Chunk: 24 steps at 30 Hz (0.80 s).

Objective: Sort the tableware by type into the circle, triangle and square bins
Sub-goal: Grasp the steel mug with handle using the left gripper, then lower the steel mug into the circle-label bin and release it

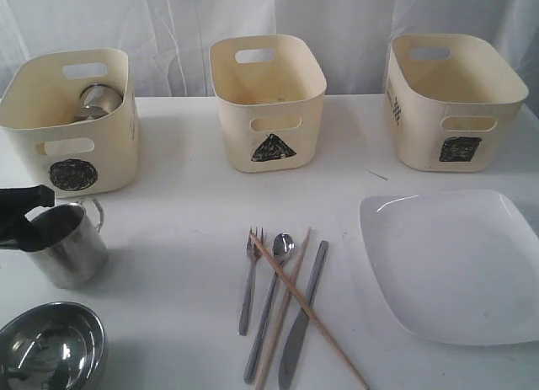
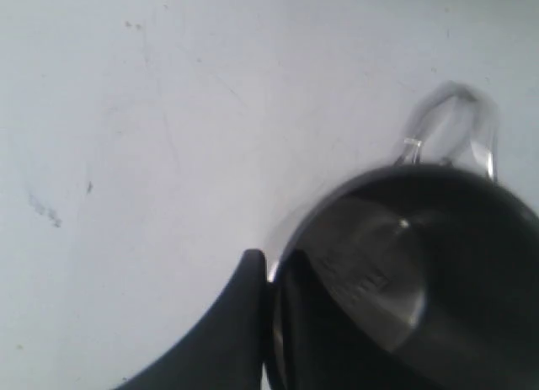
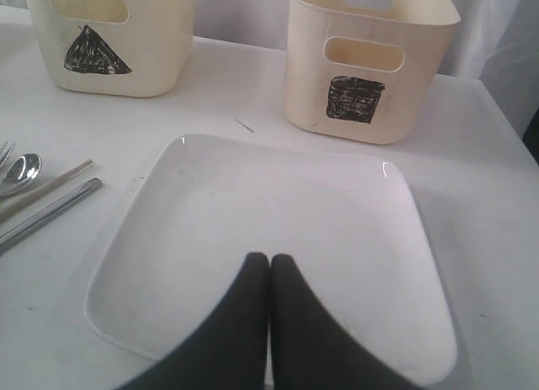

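Next, my left gripper lets go of the steel mug inside the circle bin (image 1: 62, 135), just behind the bin's front side beside the steel vessel.
My left gripper (image 1: 25, 215) is shut on the rim of the steel mug (image 1: 72, 248), at the left of the table in front of the circle bin (image 1: 72, 129). In the left wrist view one finger (image 2: 240, 323) lies outside the mug (image 2: 404, 272) wall and the other inside. A steel bowl (image 1: 50, 349) sits at the front left. Fork (image 1: 249, 280), spoon (image 1: 271, 301), knife (image 1: 303, 314) and crossed chopsticks (image 1: 316, 318) lie at centre. My right gripper (image 3: 269, 259) hangs shut and empty over the large white plate (image 3: 269, 213). The small white dish is out of view.
The circle bin holds a steel vessel (image 1: 97, 102). The triangle bin (image 1: 268, 99) stands at the back centre and the square bin (image 1: 455, 99) at the back right. The plate (image 1: 459, 264) lies short of the table's right edge. A white curtain hangs behind the bins.
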Each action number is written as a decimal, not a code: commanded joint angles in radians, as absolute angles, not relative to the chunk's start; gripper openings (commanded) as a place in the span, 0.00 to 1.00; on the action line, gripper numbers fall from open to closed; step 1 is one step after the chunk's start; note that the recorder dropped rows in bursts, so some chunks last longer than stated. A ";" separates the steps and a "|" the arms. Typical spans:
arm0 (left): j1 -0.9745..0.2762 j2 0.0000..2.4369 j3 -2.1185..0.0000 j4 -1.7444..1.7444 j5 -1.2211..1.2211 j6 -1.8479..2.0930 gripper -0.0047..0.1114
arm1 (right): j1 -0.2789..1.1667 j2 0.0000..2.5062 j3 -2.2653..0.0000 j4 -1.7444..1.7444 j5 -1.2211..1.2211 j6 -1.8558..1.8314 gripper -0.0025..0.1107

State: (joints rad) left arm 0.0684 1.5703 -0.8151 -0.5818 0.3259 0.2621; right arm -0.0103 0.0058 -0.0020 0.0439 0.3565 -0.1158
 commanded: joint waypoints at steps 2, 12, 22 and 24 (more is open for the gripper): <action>0.083 1.521 -0.903 -0.597 0.373 0.261 0.04 | -0.011 0.000 0.000 0.040 0.350 -0.117 0.02; 0.094 1.262 -1.225 -0.519 0.144 0.366 0.04 | -0.011 0.000 0.000 0.040 0.350 -0.117 0.02; 0.085 1.423 -1.236 -0.469 -0.393 0.182 0.04 | -0.011 0.000 0.000 0.040 0.350 -0.117 0.02; 0.085 1.521 -1.236 -0.359 -0.371 0.166 0.04 | -0.011 0.000 0.000 0.040 0.350 -0.117 0.02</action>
